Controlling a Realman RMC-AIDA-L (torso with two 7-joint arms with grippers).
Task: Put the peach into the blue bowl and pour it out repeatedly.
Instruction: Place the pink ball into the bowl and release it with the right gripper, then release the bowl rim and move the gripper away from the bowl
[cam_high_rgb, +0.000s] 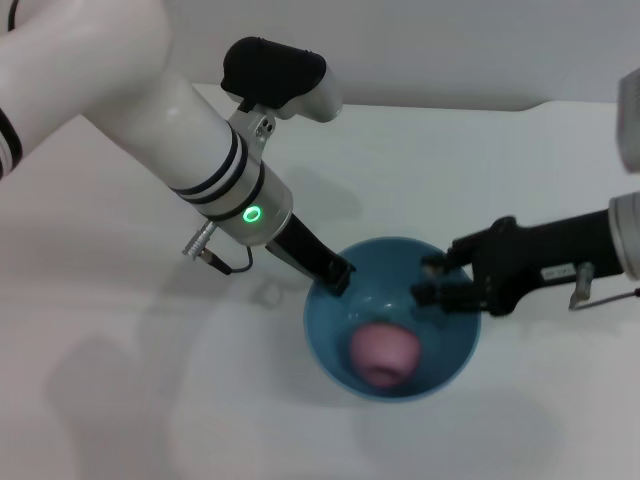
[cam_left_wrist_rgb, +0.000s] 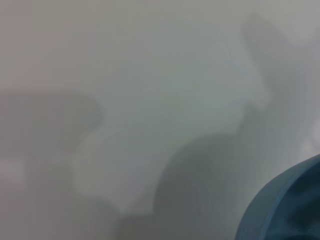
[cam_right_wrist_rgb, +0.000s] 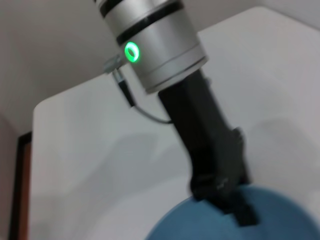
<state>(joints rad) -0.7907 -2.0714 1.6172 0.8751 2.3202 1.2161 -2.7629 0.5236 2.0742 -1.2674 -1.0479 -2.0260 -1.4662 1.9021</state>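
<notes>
My left gripper needs to let go of the blue bowl on the white table (cam_high_rgb: 380, 361) under the pink peach, a little bit nearer the front.
The blue bowl (cam_high_rgb: 440, 345) is held just above the white table, near the front. The pink peach (cam_high_rgb: 383, 352) lies inside it, at the bottom. My left gripper (cam_high_rgb: 338, 276) is shut on the bowl's left rim. It also shows in the right wrist view (cam_right_wrist_rgb: 239, 207), clamped on the bowl's rim (cam_right_wrist_rgb: 200, 225). My right gripper (cam_high_rgb: 428, 280) hovers over the bowl's right rim, open and empty, above and to the right of the peach. The left wrist view shows only an edge of the bowl (cam_left_wrist_rgb: 290, 205).
The white table (cam_high_rgb: 130, 330) stretches around the bowl. Its back edge (cam_high_rgb: 450, 105) meets a pale wall. A grey cable (cam_high_rgb: 225, 262) hangs from the left wrist just left of the bowl.
</notes>
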